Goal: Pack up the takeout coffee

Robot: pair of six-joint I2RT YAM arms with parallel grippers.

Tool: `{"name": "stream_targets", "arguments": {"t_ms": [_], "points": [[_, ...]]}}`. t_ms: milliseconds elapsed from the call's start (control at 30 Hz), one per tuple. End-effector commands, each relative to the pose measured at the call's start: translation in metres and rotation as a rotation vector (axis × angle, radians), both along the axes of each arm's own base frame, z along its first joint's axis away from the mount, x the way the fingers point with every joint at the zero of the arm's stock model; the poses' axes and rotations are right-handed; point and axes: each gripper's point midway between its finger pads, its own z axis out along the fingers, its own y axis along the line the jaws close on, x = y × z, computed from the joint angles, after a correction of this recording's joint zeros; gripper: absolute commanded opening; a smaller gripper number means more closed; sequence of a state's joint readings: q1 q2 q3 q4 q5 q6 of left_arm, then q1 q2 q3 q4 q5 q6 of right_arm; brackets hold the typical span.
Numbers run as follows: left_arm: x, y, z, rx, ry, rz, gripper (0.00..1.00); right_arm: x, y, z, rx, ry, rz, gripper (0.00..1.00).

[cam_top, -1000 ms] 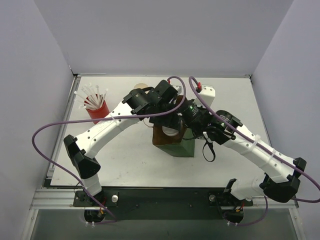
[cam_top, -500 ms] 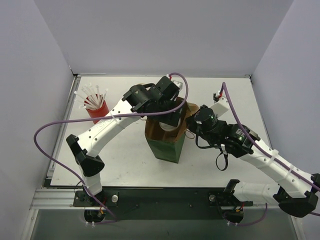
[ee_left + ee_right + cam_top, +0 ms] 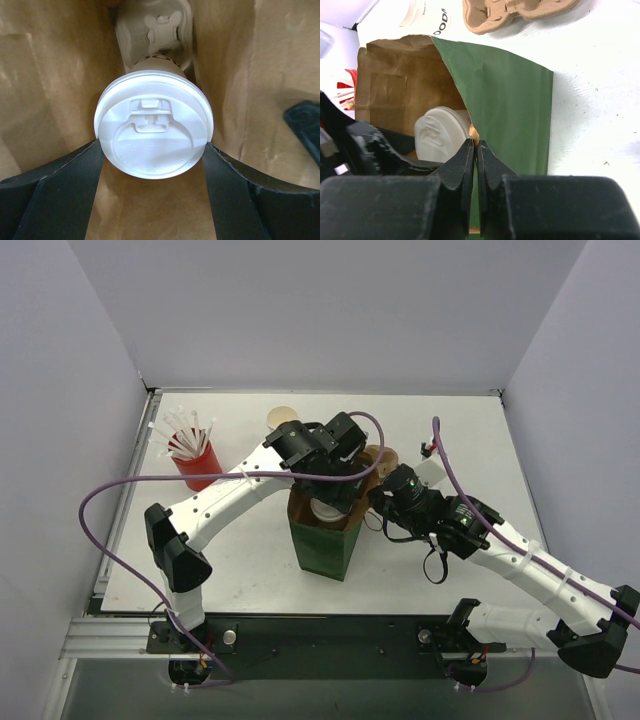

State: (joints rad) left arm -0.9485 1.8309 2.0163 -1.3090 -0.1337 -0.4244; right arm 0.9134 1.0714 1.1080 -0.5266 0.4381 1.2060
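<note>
The robot's right gripper is on the bag's rim beside the bag's handle and the bag's green side leans over the cup, so it should take a new grip nearer the bag's back corner (image 3: 451, 76) and pull.
The takeout coffee (image 3: 154, 125), a white paper cup with a round white lid, hangs inside the green-and-brown paper bag (image 3: 322, 545). My left gripper (image 3: 152, 146) is shut on it, one black finger (image 3: 75, 190) on each side of the lid. In the top view this gripper (image 3: 328, 498) reaches down into the bag's mouth. My right gripper (image 3: 476, 143) is shut on the bag's right rim, holding the bag (image 3: 510, 100) open; it also shows in the top view (image 3: 372, 502). The lid (image 3: 440, 132) shows through the opening. A pale moulded pulp piece (image 3: 155, 25) lies in the bag beneath the cup.
A red cup of white straws (image 3: 195, 455) stands at the back left. A lidless white cup (image 3: 282, 417) stands behind the bag, also in the right wrist view (image 3: 427, 12). A brown pulp carrier (image 3: 381, 457) lies behind the bag on the right.
The bag has shifted left and toward the front and now stands more upright. The right gripper followed, holding its rim. The left gripper with the coffee has sunk deeper into the bag.
</note>
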Motion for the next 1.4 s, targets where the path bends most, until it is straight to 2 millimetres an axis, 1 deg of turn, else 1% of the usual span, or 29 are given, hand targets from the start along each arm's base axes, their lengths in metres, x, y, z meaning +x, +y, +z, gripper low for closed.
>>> {"name": "stream_targets", "arguments": {"t_ms": [0,167,367,400,500,600,767,867,1133,1367], "points": [[-0.007,0.002,-0.011,0.026,0.029,-0.034,0.33,0.009,-0.001,0.009,0.029,-0.036,-0.035,0.0],[-0.009,0.002,-0.025,0.057,0.054,-0.045,0.33,0.009,0.005,0.012,0.01,-0.036,0.003,0.0],[-0.01,-0.002,-0.03,0.062,0.06,-0.048,0.33,0.007,-0.002,0.015,0.0,-0.055,0.004,0.01],[-0.01,-0.002,-0.032,0.066,0.062,-0.049,0.33,0.006,-0.003,0.013,-0.001,-0.052,0.007,0.05],[-0.012,-0.002,-0.035,0.076,0.064,-0.052,0.34,0.003,-0.007,0.01,-0.004,-0.052,0.006,0.11],[-0.011,0.0,-0.038,0.087,0.062,-0.049,0.33,0.001,-0.009,0.012,-0.011,-0.063,0.018,0.16],[-0.01,-0.001,-0.043,0.096,0.062,-0.045,0.33,-0.001,-0.01,0.02,-0.021,-0.08,0.044,0.2],[-0.01,-0.002,-0.044,0.098,0.058,-0.043,0.33,-0.002,-0.01,0.023,-0.023,-0.085,0.062,0.26],[-0.012,-0.004,-0.049,0.111,0.054,-0.044,0.34,-0.005,-0.009,0.034,-0.039,-0.105,0.109,0.33],[-0.011,-0.003,-0.052,0.122,0.049,-0.04,0.33,-0.007,-0.012,0.044,-0.056,-0.126,0.131,0.43]]}}
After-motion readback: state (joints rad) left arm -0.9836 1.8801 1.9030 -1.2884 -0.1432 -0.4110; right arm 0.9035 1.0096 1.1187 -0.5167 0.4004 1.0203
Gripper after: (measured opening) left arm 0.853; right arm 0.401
